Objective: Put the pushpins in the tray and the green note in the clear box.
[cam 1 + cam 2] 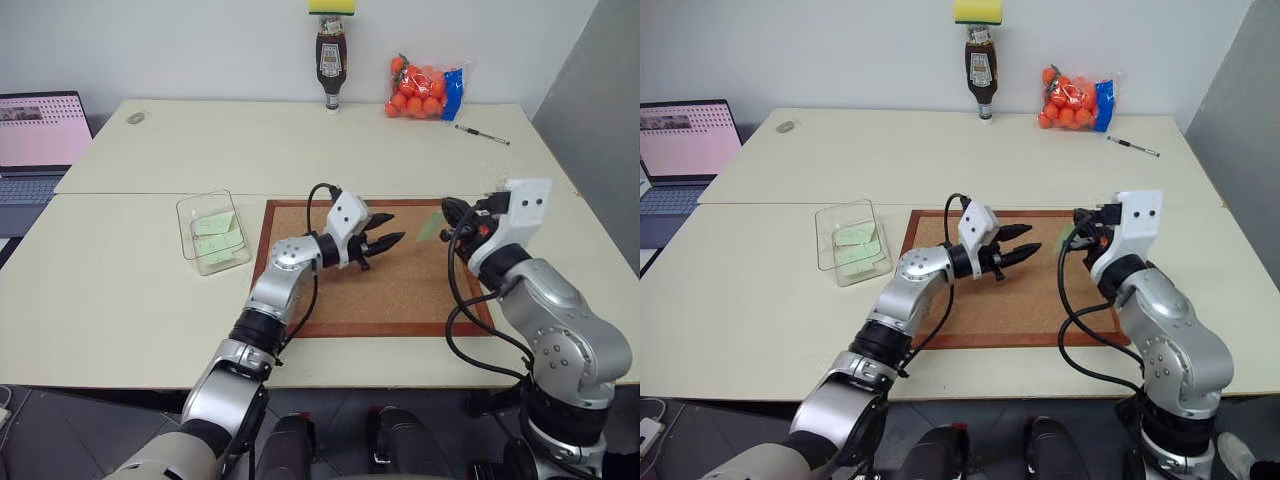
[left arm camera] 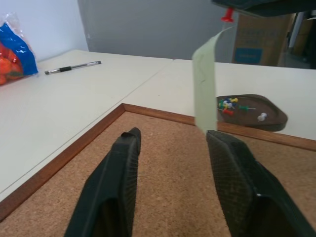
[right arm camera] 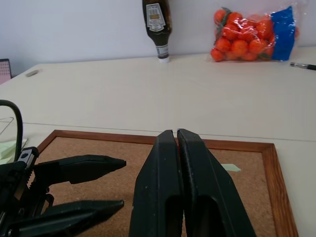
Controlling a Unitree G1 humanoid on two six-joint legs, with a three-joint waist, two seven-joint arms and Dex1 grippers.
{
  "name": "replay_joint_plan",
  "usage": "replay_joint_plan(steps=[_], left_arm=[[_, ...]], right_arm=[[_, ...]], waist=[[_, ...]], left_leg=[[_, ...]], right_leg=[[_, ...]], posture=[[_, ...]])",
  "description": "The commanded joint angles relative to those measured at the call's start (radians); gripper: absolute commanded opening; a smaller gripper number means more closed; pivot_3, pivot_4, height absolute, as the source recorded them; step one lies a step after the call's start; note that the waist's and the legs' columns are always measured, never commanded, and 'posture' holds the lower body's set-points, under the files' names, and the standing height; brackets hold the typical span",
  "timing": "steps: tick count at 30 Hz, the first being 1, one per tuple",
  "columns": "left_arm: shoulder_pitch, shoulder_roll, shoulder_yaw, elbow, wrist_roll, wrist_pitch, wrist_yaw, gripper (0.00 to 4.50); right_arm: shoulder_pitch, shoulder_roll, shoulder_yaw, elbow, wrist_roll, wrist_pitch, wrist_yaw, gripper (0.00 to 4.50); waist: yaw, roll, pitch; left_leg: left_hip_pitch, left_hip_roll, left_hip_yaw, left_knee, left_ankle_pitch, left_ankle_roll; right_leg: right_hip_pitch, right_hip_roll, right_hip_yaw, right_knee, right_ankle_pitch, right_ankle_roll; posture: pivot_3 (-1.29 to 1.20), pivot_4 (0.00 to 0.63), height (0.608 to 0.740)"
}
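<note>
The green note hanging from the red pushpin is by the tip of one open left finger, not between the two, so next my left gripper shifts and pinches the note's lower end [image 2: 205, 122].
My left gripper [image 1: 393, 227] stands open over the corkboard [image 1: 400, 290], nothing between its fingers [image 2: 123, 163]. Just right of it, my right gripper [image 3: 177, 133] is shut, with a red pushpin [image 2: 227, 14] at its tip. The pale green note [image 2: 205, 79] hangs straight down from that pin, a little above the board, and it also appears as a green slip [image 1: 432, 226]. Beyond the board's frame sits the dark brown tray [image 2: 274, 116], with several coloured pushpins [image 2: 227, 104] in it. The clear box [image 1: 185, 215] stands left of the board with pale green slips inside.
The table's far edge holds a sauce bottle [image 1: 331, 70] with a sponge on top, a bag of oranges [image 1: 420, 88] and a pen [image 1: 483, 133]. A laptop [image 1: 35, 140] is at the far left.
</note>
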Motion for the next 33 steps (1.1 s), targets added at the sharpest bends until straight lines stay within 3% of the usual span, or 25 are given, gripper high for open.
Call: replay_joint_plan(steps=[1, 5, 18, 33], left_arm=[[-0.002, -0.011, 0.004, -0.066, -0.028, 0.038, -0.011, 3.08], [-0.013, -0.028, 0.016, -0.070, -0.041, 0.066, 0.003, 3.78], [-0.097, -0.088, 0.006, 0.047, 0.022, 0.006, 0.104, 3.78], [-0.128, -0.096, 0.019, 0.152, 0.045, -0.050, 0.111, 0.89]], right_arm=[[-0.034, -0.005, 0.016, -0.006, 0.013, -0.030, 0.014, 0.00], [-0.043, -0.003, 0.029, 0.001, 0.015, -0.030, 0.016, 0.00], [-0.049, 0.011, 0.079, 0.004, 0.017, -0.026, 0.020, 0.00], [-0.039, 0.041, 0.105, -0.008, 0.025, -0.017, 0.012, 0.00]], waist=[[0.001, 0.000, 0.000], [0.002, 0.000, 0.000], [0.003, 0.000, 0.000], [0.002, 0.000, 0.000]], left_leg=[[0.000, 0.000, 0.000, 0.000, 0.000, 0.000], [0.000, 0.000, 0.000, 0.000, 0.000, 0.000], [0.000, 0.000, 0.000, 0.000, 0.000, 0.000], [0.000, 0.000, 0.000, 0.000, 0.000, 0.000]], right_leg=[[0.000, 0.000, 0.000, 0.000, 0.000, 0.000], [0.000, 0.000, 0.000, 0.000, 0.000, 0.000], [0.000, 0.000, 0.000, 0.000, 0.000, 0.000], [0.000, 0.000, 0.000, 0.000, 0.000, 0.000]], posture=[[0.00, 0.150, 0.740], [0.00, 0.150, 0.740], [0.00, 0.150, 0.740], [0.00, 0.150, 0.740]])
